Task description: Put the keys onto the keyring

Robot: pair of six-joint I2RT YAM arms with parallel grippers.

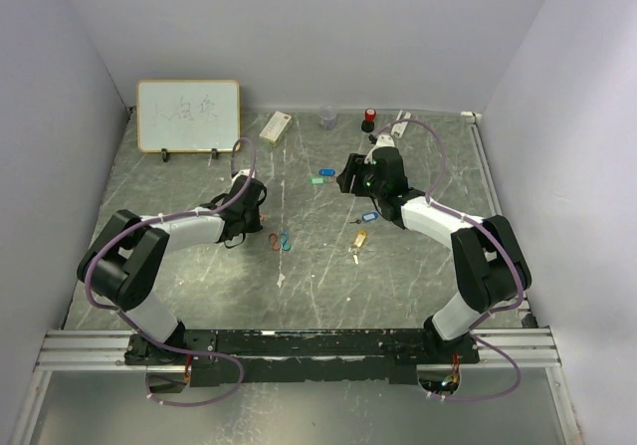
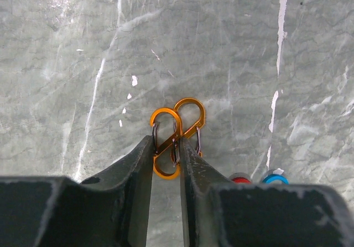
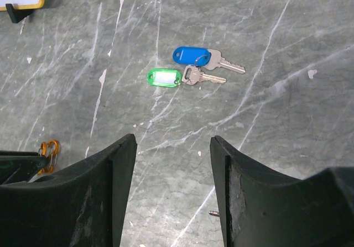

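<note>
The orange clips overlap, so I'll keep my left fingers shut on one (image 2: 167, 144) and pull it aside to part them, then let go and grip a single clip afresh.
A blue-tagged key (image 3: 192, 55) and a green-tagged key (image 3: 164, 77) lie side by side on the table ahead of my open, empty right gripper (image 3: 173, 139). In the top view they are the blue tag (image 1: 326, 173) and green tag (image 1: 317, 180), just left of the right gripper (image 1: 348, 176). Another blue-tagged key (image 1: 368, 217) and a yellow-tagged key (image 1: 359, 238) lie nearer the arm bases. My left gripper (image 2: 166, 142) is shut on an orange carabiner clip (image 2: 176, 133) low over the table; the clip also shows in the right wrist view (image 3: 48, 149).
A red clip (image 1: 274, 239) and a blue clip (image 1: 286, 243) lie beside the left gripper (image 1: 257, 216). A whiteboard (image 1: 188, 115), a white box (image 1: 276, 126), a clear cup (image 1: 327, 117) and a red-black object (image 1: 370, 115) stand along the back.
</note>
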